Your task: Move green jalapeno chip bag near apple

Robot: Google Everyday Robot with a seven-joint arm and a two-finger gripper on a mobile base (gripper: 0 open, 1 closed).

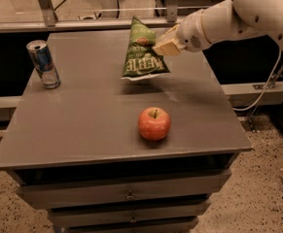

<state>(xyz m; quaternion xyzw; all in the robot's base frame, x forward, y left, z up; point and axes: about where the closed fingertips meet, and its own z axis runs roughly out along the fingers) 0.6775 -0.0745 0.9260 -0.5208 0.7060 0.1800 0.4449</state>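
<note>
I need to set the green jalapeno chip bag down and let go of it on the grey table (153, 84), just behind the apple.
The green jalapeno chip bag (142, 52) hangs in the air above the middle of the grey table (82, 115), its white lettering facing me. My gripper (161, 45) is shut on the bag's right edge and reaches in from the right on a white arm. The red-orange apple (154, 123) sits on the table toward the front, below and slightly right of the bag, apart from it.
A blue-and-silver drink can (43, 63) stands upright near the table's left edge. The table has drawers below its front edge. A metal rail and frame run behind the table; cables hang at the right.
</note>
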